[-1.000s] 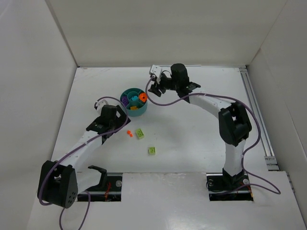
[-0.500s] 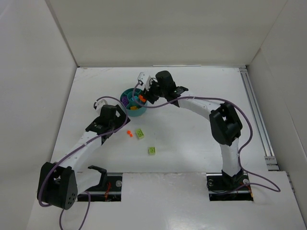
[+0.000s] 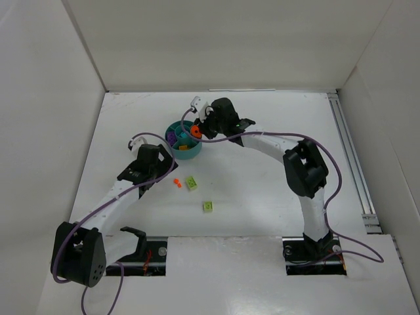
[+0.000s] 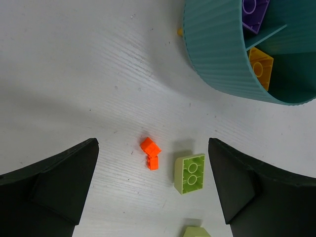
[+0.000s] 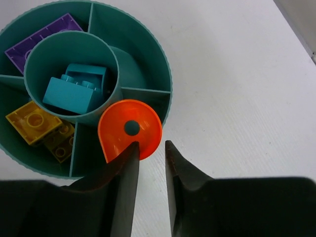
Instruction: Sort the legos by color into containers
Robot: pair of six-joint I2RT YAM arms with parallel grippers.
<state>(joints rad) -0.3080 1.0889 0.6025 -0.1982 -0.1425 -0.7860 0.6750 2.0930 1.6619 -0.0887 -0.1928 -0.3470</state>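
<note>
I can see the orange-red piece lying crooked across the dish's rim, so next I open my right gripper wider, pinch the piece's outer edge point(image 5: 156, 144) and lift it clear.
The teal dish point(image 3: 186, 155) holds teal bricks point(image 5: 74, 89) in its round well, a purple brick point(image 5: 44, 37) and yellow bricks point(image 5: 32, 121) in wedges. The rounded orange-red piece point(image 5: 129, 129) lies across a wedge at the dish's rim point(image 5: 165, 74). My right gripper point(image 5: 151, 144) hovers over that rim, jaws a narrow gap apart with nothing between them; its left finger overlaps the piece's edge. My left gripper point(image 4: 152, 143) is wide open above a tiny orange lego point(image 4: 150, 152) and a lime green brick point(image 4: 190, 173) on the table.
A second lime green brick point(image 3: 207, 206) lies nearer the arm bases and shows at the bottom edge of the left wrist view point(image 4: 196, 232). White walls enclose the table on the left, back and right.
My right gripper has moved left and down, from right of the dish to over its right rim beside the orange-red piece. The left arm and the loose legos have not moved.
</note>
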